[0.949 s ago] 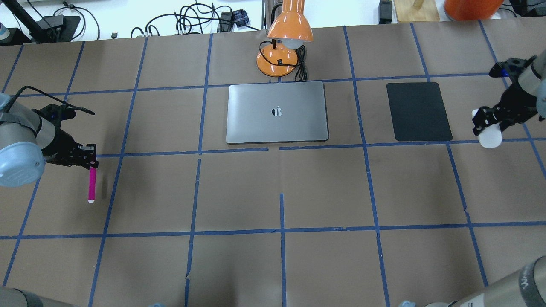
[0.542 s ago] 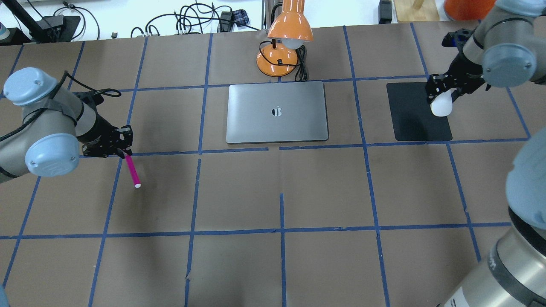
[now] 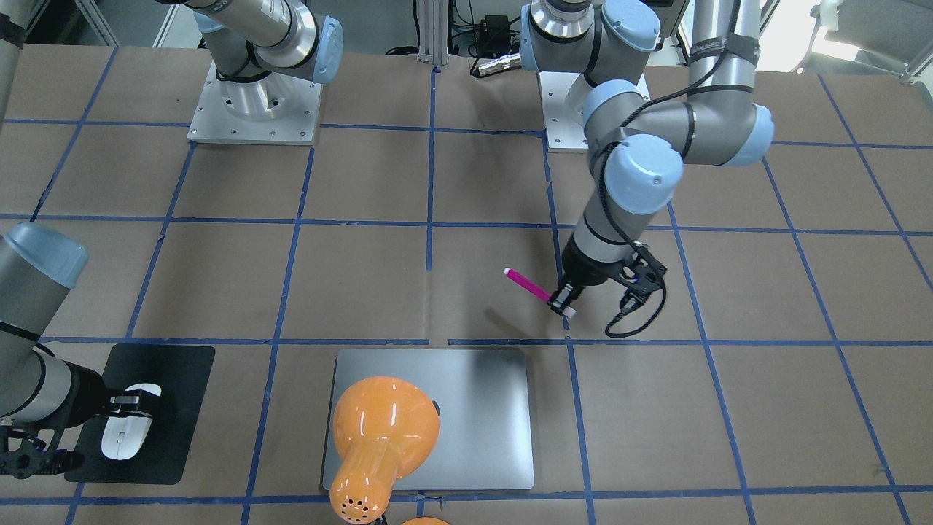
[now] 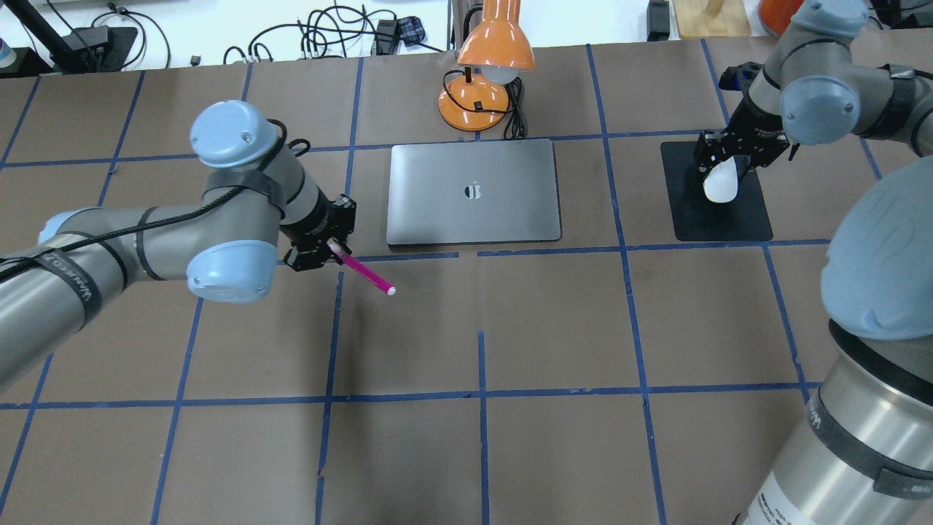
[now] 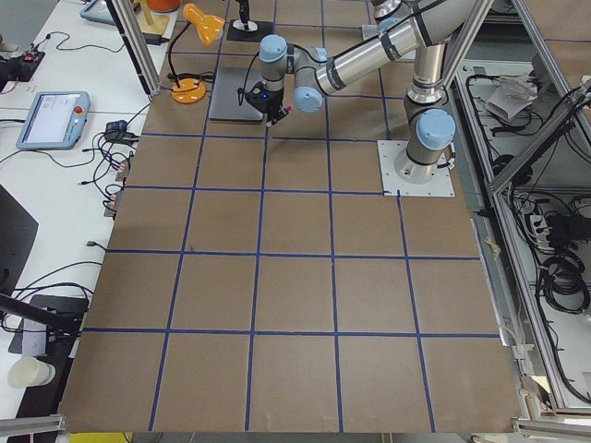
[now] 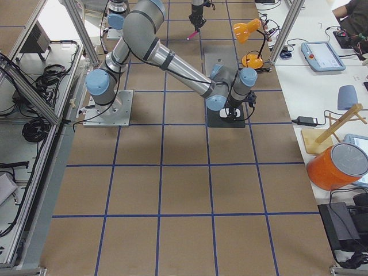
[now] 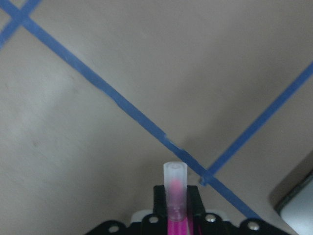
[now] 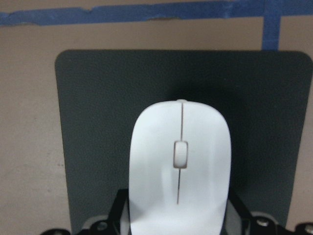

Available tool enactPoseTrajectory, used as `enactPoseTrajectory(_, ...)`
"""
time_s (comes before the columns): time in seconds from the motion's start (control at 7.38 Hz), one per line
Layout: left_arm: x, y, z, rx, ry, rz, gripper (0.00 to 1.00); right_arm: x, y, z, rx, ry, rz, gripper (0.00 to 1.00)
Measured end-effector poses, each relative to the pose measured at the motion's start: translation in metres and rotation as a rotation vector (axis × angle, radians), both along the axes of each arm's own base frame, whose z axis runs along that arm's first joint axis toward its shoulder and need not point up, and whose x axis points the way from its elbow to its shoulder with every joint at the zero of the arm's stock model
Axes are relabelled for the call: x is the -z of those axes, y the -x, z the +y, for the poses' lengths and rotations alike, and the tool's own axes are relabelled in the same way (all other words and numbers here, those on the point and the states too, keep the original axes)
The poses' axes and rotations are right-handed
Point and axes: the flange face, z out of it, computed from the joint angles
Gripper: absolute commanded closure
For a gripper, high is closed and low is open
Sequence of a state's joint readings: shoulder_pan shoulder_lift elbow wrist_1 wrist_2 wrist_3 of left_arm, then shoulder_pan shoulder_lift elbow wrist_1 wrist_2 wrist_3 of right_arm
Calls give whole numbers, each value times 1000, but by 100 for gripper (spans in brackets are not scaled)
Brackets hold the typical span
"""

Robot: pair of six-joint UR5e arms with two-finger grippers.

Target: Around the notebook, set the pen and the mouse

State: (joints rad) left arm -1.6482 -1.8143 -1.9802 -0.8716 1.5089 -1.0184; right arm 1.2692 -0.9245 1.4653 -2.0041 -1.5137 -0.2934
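My left gripper is set to let go of the magenta pen on the brown table before the notebook's near edge [image 3: 428, 280], roughly parallel to it. The pen is now slanted over the brown table.
The silver-grey notebook [image 4: 474, 191] lies closed at the table's far middle. My left gripper [image 4: 332, 246] hovers just off its near left corner, shut on one end of the magenta pen [image 4: 368, 277]. The pen sticks out slanted over the brown table, pale cap [image 7: 175, 178] foremost. My right gripper [image 4: 721, 169] is shut on the white mouse [image 4: 720, 184] and holds it over the black mat [image 4: 721, 222], right of the notebook. The right wrist view has the mouse [image 8: 180, 166] centred above the mat [image 8: 98, 122]. From the front, the pen [image 3: 528, 284] and mouse [image 3: 125, 435] show too.
An orange desk lamp [image 4: 488, 65] with a black cord stands just behind the notebook, and its shade [image 3: 383, 426] overhangs the notebook's far part. Blue tape lines grid the brown table. Cables and boxes lie beyond the far edge.
My left arm has swung right, carrying the pen from the far left to the notebook's near left corner. My right arm has carried the mouse left, over the black mat.
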Motion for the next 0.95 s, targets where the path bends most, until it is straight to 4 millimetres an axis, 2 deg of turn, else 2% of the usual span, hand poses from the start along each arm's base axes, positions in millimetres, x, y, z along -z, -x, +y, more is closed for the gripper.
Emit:
enactPoseTrajectory(0.14, 7, 51, 18, -71, -12, 2, 100, -4, -2, 0, -2, 1, 4, 0)
enactPoseTrajectory(0.27, 15, 89, 33, -142, -13, 7, 100, -19, -6, 1, -7, 7, 10, 0)
enactPoseTrajectory(0.41, 23, 114, 43, -229, -18, 17, 100, -41, -18, 7, -13, 1, 12, 0)
enactPoseTrajectory(0.54, 30, 131, 51, -290, -23, 21, 100, -70, -40, 17, -21, -12, 14, 0)
enactPoseTrajectory(0.81, 48, 143, 56, -335, -45, 4, 100, -139, -84, 54, -43, -31, 13, 0)
enactPoseTrajectory(0.95, 55, 145, 56, -340, -56, -2, 1, -166, -97, 79, -48, -38, 8, 0)
